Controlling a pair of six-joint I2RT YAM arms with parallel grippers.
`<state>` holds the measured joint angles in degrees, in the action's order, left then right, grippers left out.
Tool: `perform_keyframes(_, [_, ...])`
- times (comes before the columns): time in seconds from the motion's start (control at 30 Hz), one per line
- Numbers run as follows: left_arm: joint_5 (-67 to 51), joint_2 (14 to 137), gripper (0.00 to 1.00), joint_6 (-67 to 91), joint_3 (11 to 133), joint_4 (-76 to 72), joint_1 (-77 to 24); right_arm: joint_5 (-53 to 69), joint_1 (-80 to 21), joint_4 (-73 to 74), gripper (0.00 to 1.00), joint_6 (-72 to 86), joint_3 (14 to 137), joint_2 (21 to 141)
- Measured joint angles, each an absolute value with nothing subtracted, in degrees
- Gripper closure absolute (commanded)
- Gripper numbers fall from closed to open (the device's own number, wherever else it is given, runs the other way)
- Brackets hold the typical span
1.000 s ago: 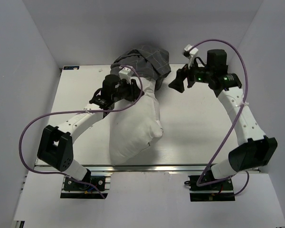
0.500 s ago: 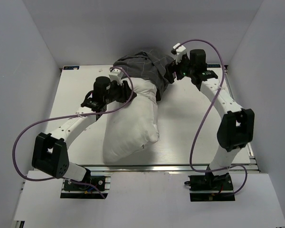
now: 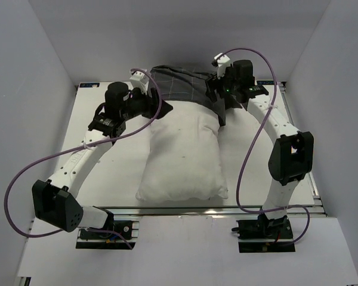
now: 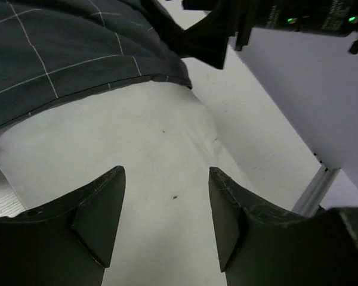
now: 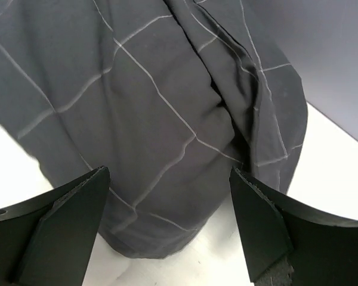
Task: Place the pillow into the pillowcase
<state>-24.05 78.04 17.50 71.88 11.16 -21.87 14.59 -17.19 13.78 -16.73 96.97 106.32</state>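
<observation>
My right gripper is going to close on the near corner (image 3: 222,121) (image 5: 148,238) of the dark pillowcase, where its hem hangs down beside the off-white pillow.
The off-white pillow (image 3: 182,158) lies lengthwise on the table. Its far end is tucked under the dark grid-patterned pillowcase (image 3: 178,86). My left gripper (image 3: 157,107) is at the pillow's far left, by the case's hem. In the left wrist view it (image 4: 167,173) hovers open over the bare pillow (image 4: 143,143), with the pillowcase (image 4: 59,53) just beyond and nothing between the fingers. My right gripper (image 3: 215,96) is at the case's right corner. In the right wrist view it (image 5: 168,174) stands wide open above the pillowcase (image 5: 143,89), holding nothing.
The white table (image 3: 250,161) is walled by pale panels at the back and both sides. Its metal front rail (image 3: 185,210) runs just past the pillow's near end. Purple cables (image 3: 250,149) loop off both arms.
The pillow has swung from slanted to straight, its far end further under the case. My left gripper opened and shifted left. My right gripper came in to the case's right corner.
</observation>
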Motion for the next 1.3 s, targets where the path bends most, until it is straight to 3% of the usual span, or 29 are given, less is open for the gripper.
perform_keyframes(0.23, [-25.15, 80.66, 0.30, 19.07, 74.35, 13.17, -28.51, 12.93, -15.27, 13.72, 0.13, -15.75, 94.52, 105.47])
perform_keyframes(0.5, [-13.50, 83.99, 0.23, 18.57, 74.85, 24.12, -35.20, 35.00, -3.60, 17.56, 0.14, -18.02, 83.05, 92.44])
perform_keyframes(0.67, [-0.89, 76.40, 0.23, 20.40, 69.91, 28.29, -31.70, 40.62, -4.62, 17.61, 0.12, -17.34, 69.97, 80.99])
perform_keyframes(0.83, [-0.73, 76.62, 0.23, 23.42, 71.05, 27.79, -20.14, 38.63, -5.28, 13.87, 0.11, -16.45, 58.13, 75.70])
perform_keyframes(1.3, [-2.94, 93.12, 0.27, 23.55, 66.37, 11.66, -8.08, 23.94, -6.11, 3.99, 0.11, -9.87, 55.94, 86.83])
